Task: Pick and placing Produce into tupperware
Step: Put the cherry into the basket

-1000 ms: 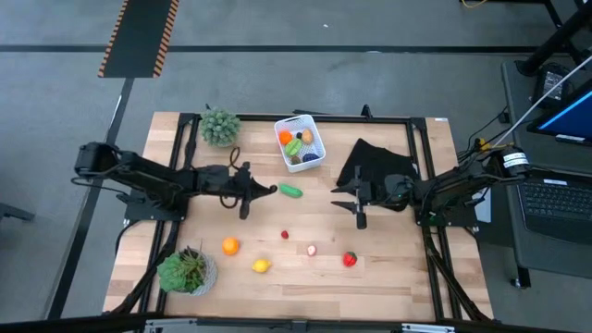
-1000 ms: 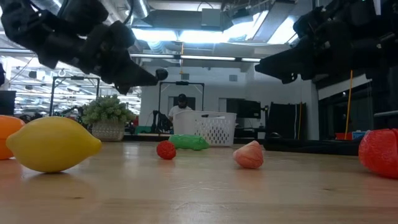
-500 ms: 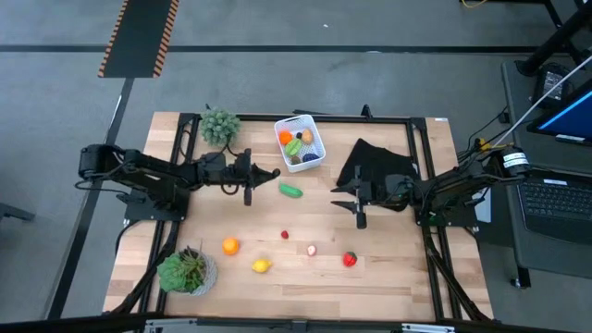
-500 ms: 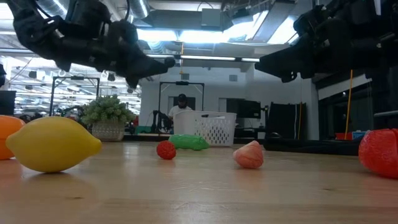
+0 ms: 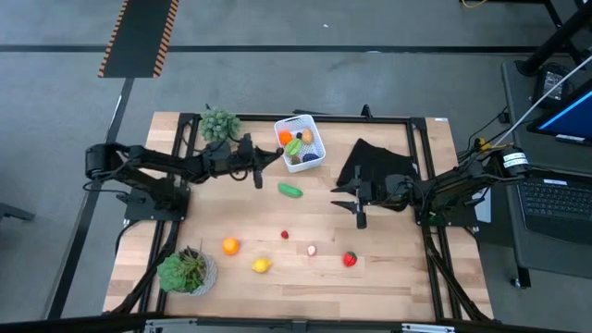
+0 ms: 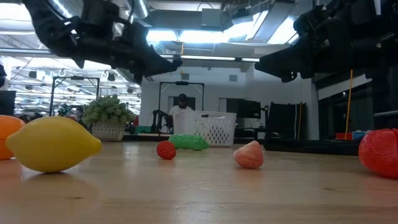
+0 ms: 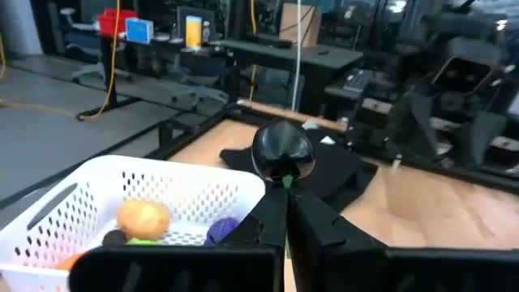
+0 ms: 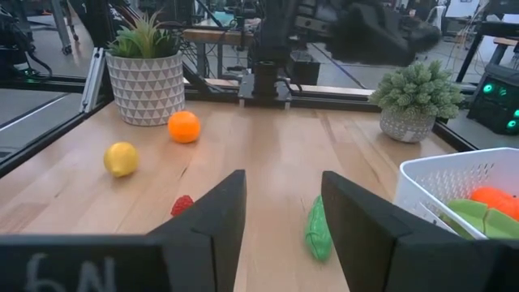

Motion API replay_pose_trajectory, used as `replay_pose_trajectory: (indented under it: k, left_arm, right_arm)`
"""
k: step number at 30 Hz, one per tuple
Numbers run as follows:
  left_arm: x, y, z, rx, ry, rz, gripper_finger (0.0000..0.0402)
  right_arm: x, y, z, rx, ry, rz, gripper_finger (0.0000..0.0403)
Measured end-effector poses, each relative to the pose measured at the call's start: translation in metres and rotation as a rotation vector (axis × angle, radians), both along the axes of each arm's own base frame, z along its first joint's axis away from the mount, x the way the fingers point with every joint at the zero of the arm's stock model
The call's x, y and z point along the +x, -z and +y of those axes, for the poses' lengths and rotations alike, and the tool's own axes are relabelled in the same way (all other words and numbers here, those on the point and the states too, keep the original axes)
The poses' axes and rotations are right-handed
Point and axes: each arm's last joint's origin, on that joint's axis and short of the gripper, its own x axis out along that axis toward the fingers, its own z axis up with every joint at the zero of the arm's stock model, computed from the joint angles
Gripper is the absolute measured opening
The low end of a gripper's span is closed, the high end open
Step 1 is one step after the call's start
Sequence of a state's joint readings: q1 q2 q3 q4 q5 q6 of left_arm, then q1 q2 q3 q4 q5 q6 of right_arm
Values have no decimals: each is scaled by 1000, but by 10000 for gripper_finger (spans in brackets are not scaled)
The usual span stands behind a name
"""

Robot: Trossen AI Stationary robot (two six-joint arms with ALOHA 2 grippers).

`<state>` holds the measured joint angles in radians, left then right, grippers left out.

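Observation:
I need to release the dark round fruit from my left gripper in the tupperware (image 5: pixel 307 147) (image 7: pixel 185 237) between the potato and the purple grapes.
The white tupperware (image 5: pixel 300 143) stands at the table's far middle with several pieces of produce in it. My left gripper (image 5: pixel 268 157) is raised just left of the tub, shut on a dark round fruit (image 7: pixel 282 152). More produce lies on the wood: a green piece (image 5: pixel 290 191), an orange (image 5: pixel 229 246), a lemon (image 5: pixel 262 265), a small red piece (image 5: pixel 285 235), a pink one (image 5: pixel 311 250) and a red one (image 5: pixel 350 260). My right gripper (image 5: pixel 344 199) waits open at the right with nothing between its fingers (image 8: pixel 207 219). My left gripper pinches the dark round fruit at its green end (image 7: pixel 285 182), only at the fingers' free ends. The fingers lie level and come from the table's left. The fruit sticks out beyond the tips, lifted clear, beside the tub's left wall (image 7: pixel 174 191).
Two potted plants stand at the far left (image 5: pixel 218 124) and near left (image 5: pixel 188 271). A black folded cloth (image 5: pixel 375 162) lies right of the tub, under the right arm. A dark metal frame (image 5: pixel 421 139) runs around the table's edges.
My left gripper has swung toward the table's far edge and a little to the right, rising slightly, and now stands beside the tub. It has stayed shut on the dark fruit, which has travelled with it.

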<state>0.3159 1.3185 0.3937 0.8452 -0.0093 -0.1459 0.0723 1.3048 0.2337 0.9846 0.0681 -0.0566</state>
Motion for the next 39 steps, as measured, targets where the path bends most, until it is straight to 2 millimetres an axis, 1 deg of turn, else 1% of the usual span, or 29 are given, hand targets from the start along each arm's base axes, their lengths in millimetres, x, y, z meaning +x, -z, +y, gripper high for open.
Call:
replay_pose_trajectory:
  k: [6, 11, 14, 18, 23, 26, 28, 31, 34, 39]
  left_arm:
    - [22, 4, 18, -5, 11, 48, 0]
    - [42, 0, 42, -49, -15, 146, 0]
    - [52, -4, 56, -84, -8, 260, 0]
    - [65, -19, 69, -88, 4, 362, 0]
    - [69, -47, 82, -149, 44, 479, 0]
    - [68, -64, 87, -195, 47, 542, 0]
    - [68, -72, 88, -213, 47, 571, 0]
    - [70, -76, 90, -232, 52, 620, 0]
    - [77, -79, 94, -228, 60, 627, 0]
    - [88, -70, 100, -231, 67, 655, 0]
  right_arm:
    - [0, 0, 0, 0, 0, 1, 165]
    - [0, 0, 0, 1, 0, 4, 165]
    - [0, 1, 0, 1, 0, 16, 165]
    - [0, 2, 0, 0, 0, 25, 165]
    - [0, 3, 0, 0, 0, 30, 165]
    - [0, 3, 0, 1, 0, 34, 165]
    - [0, 3, 0, 7, 1, 34, 165]
    - [0, 3, 0, 20, 2, 34, 165]
    - [0, 3, 0, 20, 2, 34, 165]
    - [0, 3, 0, 20, 2, 37, 165]
